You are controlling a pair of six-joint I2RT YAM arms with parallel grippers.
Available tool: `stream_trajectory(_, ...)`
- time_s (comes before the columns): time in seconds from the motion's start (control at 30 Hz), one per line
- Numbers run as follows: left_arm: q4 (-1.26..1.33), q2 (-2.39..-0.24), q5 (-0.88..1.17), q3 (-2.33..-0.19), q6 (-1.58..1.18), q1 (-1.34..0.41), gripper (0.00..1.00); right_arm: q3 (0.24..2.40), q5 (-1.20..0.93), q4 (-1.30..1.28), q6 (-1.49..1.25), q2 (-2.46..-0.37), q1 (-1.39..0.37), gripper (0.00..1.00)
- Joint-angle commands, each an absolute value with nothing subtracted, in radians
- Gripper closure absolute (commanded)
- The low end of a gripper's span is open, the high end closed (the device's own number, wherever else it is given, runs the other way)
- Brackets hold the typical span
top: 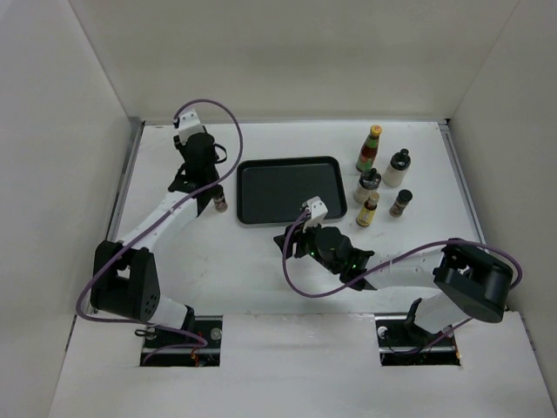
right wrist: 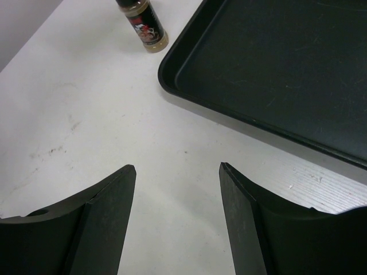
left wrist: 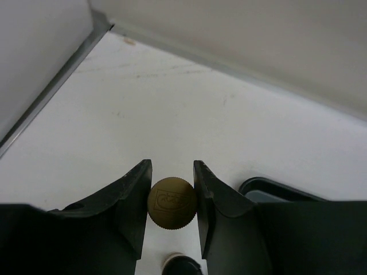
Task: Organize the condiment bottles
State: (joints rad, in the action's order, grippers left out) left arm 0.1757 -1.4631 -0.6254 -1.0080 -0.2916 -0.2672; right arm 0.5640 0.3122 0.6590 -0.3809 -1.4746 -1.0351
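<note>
Next, my left gripper lets go of the gold-capped condiment bottle, now hanging beside the spice jar, inside the black tray's far corner (top: pixel 259 176), on the side of the spice jar.
In the left wrist view my left gripper (left wrist: pixel 172 166) is shut on the ribbed gold cap of a condiment bottle (left wrist: pixel 172 202); its body is hidden below the cap. From above, the left gripper (top: pixel 197 178) hangs left of the tray, beside a short dark spice jar (top: pixel 220 201), also in the right wrist view (right wrist: pixel 143 26). Five more condiment bottles stand right of the tray: a yellow-capped one (top: pixel 369 148), a white black-capped one (top: pixel 398 168), a pale shaker (top: pixel 368 185), a yellow-labelled one (top: pixel 368 210) and another short dark spice jar (top: pixel 400 203). My right gripper (right wrist: pixel 177 166) is open over bare table, nothing between its fingers.
The black rectangular tray (top: pixel 291 187) lies mid-table with nothing on it; its near left corner (right wrist: pixel 172 74) is just beyond my right gripper (top: pixel 291 242). White walls close in the table at the back and on both sides. A dark round top (left wrist: pixel 180 266) shows low between the left fingers.
</note>
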Motion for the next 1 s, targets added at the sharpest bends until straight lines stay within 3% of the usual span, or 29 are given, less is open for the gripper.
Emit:
stream_trajectory(0.0, 0.353, -1.410, -0.650, -1.121, -0.223, -0.333, 0.79, 0.597, 0.293, 0.716, -0.390, -1.473, -1.041, 0.33)
stream_trajectory(0.4, 0.365, -1.727, -0.575, -1.330, -0.247, -0.475, 0.79, 0.594, 0.295, 0.701, -0.396, -1.465, -1.036, 0.30)
stream_trajectory(0.97, 0.370, -1.871, -0.509, -1.322, -0.302, -0.476, 0.78, 0.588, 0.296, 0.704, -0.400, -1.473, -1.018, 0.28)
